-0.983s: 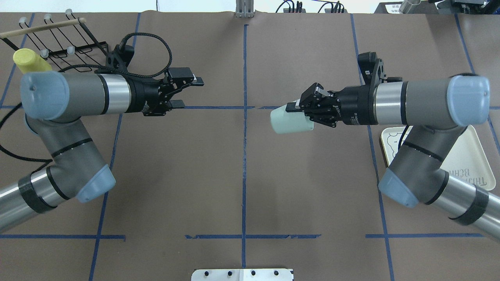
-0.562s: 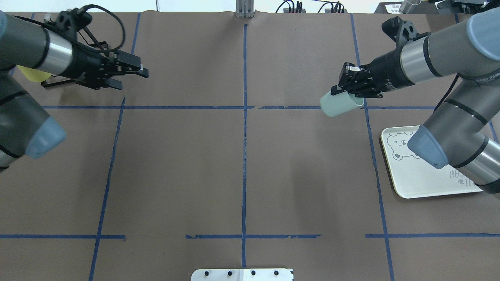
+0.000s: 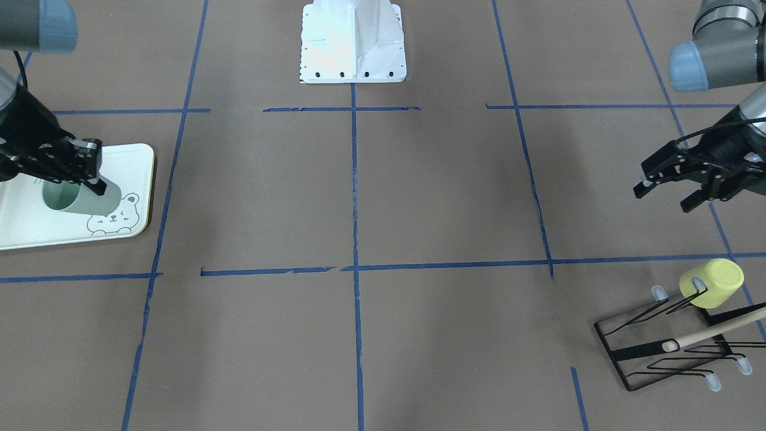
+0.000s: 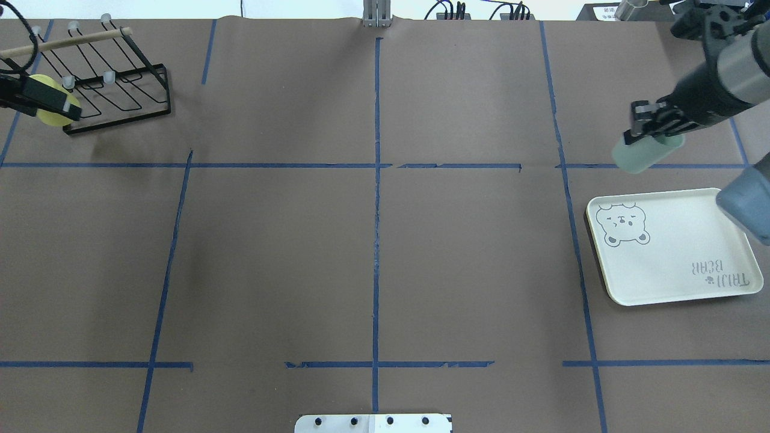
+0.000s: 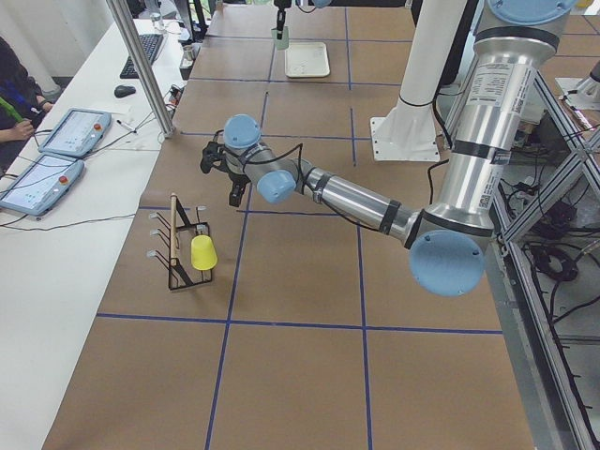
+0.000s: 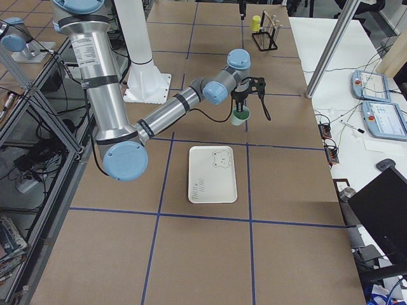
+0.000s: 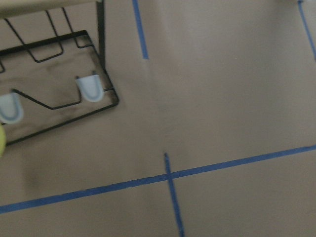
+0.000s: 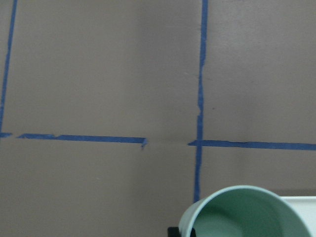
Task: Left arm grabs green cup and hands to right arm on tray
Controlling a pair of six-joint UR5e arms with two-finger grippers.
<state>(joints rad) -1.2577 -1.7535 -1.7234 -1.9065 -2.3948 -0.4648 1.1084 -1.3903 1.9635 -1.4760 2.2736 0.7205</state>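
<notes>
My right gripper needs to set the green cup down on the cream tray (image 3: 69,193) close beside the bear drawing.
The green cup (image 4: 639,156) is pale mint and hangs tilted in my right gripper (image 4: 652,131), which is shut on its rim. It is raised by the far edge of the tray (image 4: 674,264), a cream tray with a bear drawing. In the front-facing view the cup (image 3: 75,200) overlaps the tray (image 3: 134,161). Its open mouth (image 8: 247,215) fills the bottom of the right wrist view. My left gripper (image 3: 661,197) is open and empty, far from the cup, near the rack.
A black wire rack (image 4: 120,90) with a wooden bar stands at the far left corner. A yellow-green cup (image 3: 712,282) hangs on it. The white robot base (image 3: 353,42) is at the near middle edge.
My right arm has swung right with the green cup, from the table's middle to the tray's far edge. My left arm has drawn back left, open, to the rack.
</notes>
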